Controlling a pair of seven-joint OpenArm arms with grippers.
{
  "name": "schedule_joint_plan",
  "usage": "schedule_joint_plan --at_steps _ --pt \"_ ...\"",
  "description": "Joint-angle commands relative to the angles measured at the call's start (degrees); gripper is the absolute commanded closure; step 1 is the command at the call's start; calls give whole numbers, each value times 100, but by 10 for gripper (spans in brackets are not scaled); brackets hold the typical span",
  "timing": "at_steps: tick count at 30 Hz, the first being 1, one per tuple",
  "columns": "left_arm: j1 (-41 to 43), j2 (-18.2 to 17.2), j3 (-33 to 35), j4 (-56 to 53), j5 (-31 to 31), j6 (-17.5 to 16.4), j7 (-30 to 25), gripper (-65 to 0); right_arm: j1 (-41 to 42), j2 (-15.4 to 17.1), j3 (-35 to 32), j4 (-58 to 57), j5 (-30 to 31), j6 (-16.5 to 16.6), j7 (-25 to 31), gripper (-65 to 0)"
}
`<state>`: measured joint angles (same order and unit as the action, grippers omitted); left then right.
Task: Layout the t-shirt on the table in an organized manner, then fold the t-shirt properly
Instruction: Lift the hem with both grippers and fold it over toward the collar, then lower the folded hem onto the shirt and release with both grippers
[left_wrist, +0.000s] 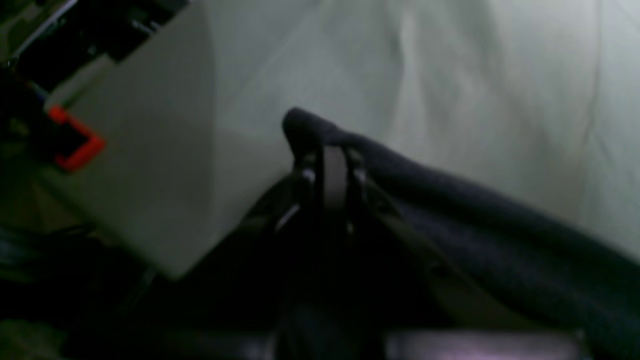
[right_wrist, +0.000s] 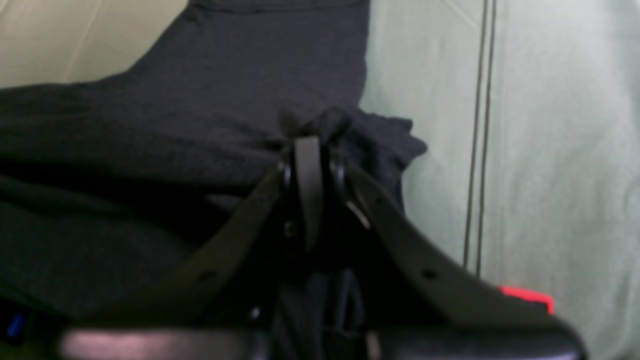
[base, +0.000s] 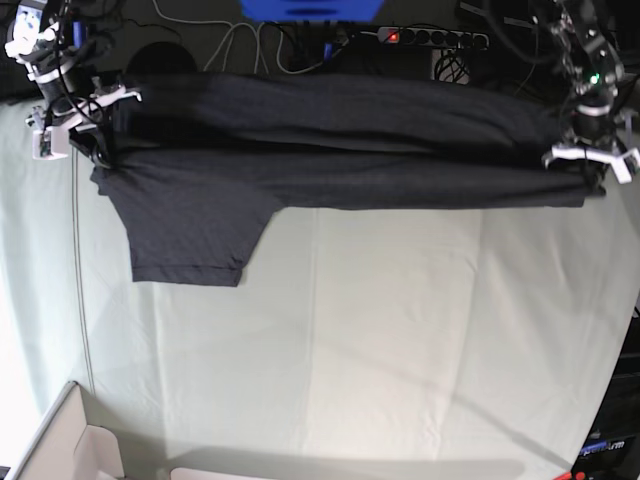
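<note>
The robot's left gripper should release its end of the black t-shirt on the pale cloth (base: 588, 162) near the table edge closest to the robot.
The black t-shirt (base: 340, 150) hangs stretched in a long band across the far side of the table (base: 400, 340), held at both ends. One sleeve (base: 185, 235) lies flat on the cloth at the left. My right gripper (base: 97, 150) is at the shirt's left end, and in the right wrist view it (right_wrist: 312, 131) is shut on a bunched edge of the t-shirt (right_wrist: 210, 100). My left gripper (base: 588, 165) is at the right end, and in the left wrist view it (left_wrist: 332, 150) is shut on a fold of the t-shirt (left_wrist: 500, 220). No graphic shows.
An open cardboard box (base: 60, 450) sits at the near left corner. Behind the table's far edge lie a power strip (base: 430, 38), cables and a blue object (base: 310, 8). A red clamp-like piece (left_wrist: 75, 145) shows at the table's edge. The pale cloth carries a stitched seam (right_wrist: 480, 135).
</note>
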<state>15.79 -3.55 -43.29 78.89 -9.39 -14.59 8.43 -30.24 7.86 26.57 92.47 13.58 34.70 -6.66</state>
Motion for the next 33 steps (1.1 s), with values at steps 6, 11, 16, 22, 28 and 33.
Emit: schedule_joint_plan --at_steps 6,11,16,22,28,33 --pt "140 -423 -36 581 -551 30 612 -2 -207 71 108 112 105 16 178 0" --pt "131 -695 -36 669 -1017 30 1280 -2 -242 63 117 112 88 16 178 0" --pt "140 -687 -36 660 -1000 30 1307 -2 -418 71 117 85 88 16 178 0" --pt "219 -678 -27 537 -991 30 1307 -3 -550 63 91 76 79 16 178 0" --pt "192 -695 -10 -26 -991 30 1298 -4 -550 19 73 -126 70 16 169 0" --pt "166 -704 -1 -219 -991 30 1280 -6 -550 19 73 -275 70 16 169 0"
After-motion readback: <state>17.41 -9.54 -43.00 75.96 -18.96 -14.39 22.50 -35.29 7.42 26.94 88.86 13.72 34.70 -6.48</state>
